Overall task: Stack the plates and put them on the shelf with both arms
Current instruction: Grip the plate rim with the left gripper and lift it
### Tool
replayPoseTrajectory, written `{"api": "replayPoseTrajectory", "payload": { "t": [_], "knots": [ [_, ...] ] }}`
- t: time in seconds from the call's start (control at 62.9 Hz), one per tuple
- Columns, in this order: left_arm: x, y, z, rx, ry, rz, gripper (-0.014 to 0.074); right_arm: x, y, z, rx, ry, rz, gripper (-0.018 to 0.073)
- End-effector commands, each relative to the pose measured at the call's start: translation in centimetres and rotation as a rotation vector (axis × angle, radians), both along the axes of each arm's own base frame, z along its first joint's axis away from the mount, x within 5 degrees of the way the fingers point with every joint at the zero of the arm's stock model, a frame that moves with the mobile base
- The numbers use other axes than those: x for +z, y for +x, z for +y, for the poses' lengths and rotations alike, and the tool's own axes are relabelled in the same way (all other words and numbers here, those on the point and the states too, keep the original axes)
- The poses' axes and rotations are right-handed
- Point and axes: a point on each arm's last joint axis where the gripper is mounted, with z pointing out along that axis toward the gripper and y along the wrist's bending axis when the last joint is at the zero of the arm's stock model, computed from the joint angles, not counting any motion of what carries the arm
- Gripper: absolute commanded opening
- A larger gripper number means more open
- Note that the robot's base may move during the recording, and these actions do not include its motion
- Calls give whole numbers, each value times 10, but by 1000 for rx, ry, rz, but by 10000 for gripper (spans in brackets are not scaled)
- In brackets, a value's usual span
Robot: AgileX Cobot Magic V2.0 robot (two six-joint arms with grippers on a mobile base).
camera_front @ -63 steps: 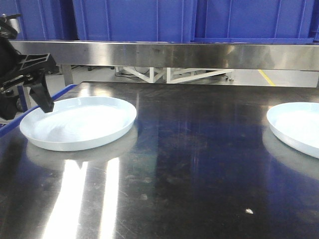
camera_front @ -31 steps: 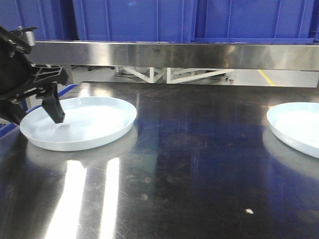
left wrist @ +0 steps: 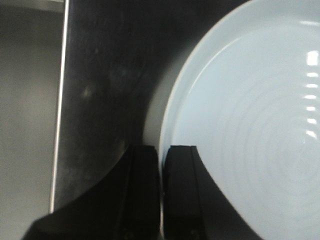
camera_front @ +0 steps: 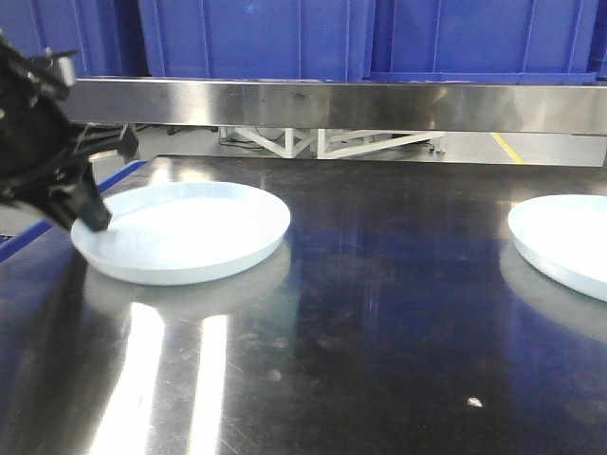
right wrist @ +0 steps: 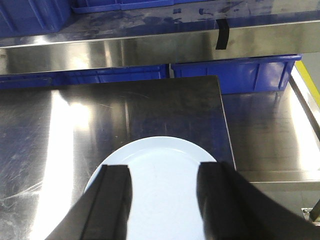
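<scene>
The plate in my left gripper will be put down on the bare steel table (camera_front: pixel 372 251), close beside the other plate.
Two pale bluish-white plates lie on the steel table (camera_front: pixel 398 322). The left plate (camera_front: pixel 190 237) has its left rim pinched by my left gripper (camera_front: pixel 90 216). In the left wrist view the two black fingers of the left gripper (left wrist: pixel 161 150) are shut, one on each side of the rim of this plate (left wrist: pixel 250 125). The right plate (camera_front: pixel 569 237) rests flat at the table's right edge. My right gripper (right wrist: pixel 165 169) hovers open above that plate (right wrist: pixel 160 150), a finger over each side of it. The right arm is out of the front view.
A long steel shelf (camera_front: pixel 332 100) runs along the back above the table, with blue bins (camera_front: pixel 256 38) on it. The table's right edge (right wrist: pixel 226 135) lies just past the right plate, with a lower steel surface (right wrist: pixel 270 130) beyond.
My left gripper closed on the left plate's rim. The plate has shifted to the right across the table with it. The right plate has not moved.
</scene>
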Motion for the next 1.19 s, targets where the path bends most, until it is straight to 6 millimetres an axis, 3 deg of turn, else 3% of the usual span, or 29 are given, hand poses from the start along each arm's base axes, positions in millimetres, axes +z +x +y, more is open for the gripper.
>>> {"api": "replayPoseTrajectory", "payload": {
  "t": [0.0, 0.207, 0.382, 0.525, 0.652, 0.859, 1.177],
  "knots": [
    [47, 5, -4, 10, -58, -150, 89, 20, 2, 0, 2, -18, -113, 424],
    [98, 9, -13, -12, -136, -214, 89, 20, 2, 0, 2, -18, -113, 424],
    [135, 5, -43, -106, -183, -280, 89, 20, 2, 0, 2, -18, -112, 424],
    [148, -5, -73, -181, -215, -326, 89, 20, 2, 0, 2, -18, -112, 424],
    [147, -17, -97, -244, -233, -325, 89, 19, 2, 0, 2, -18, -109, 424],
    [128, -25, -129, -320, -228, -278, 89, 18, 2, -1, 1, -17, -95, 424],
    [105, -15, -138, -326, -194, -252, 89, 15, 1, -1, -1, -17, -64, 424]
  ]
}}
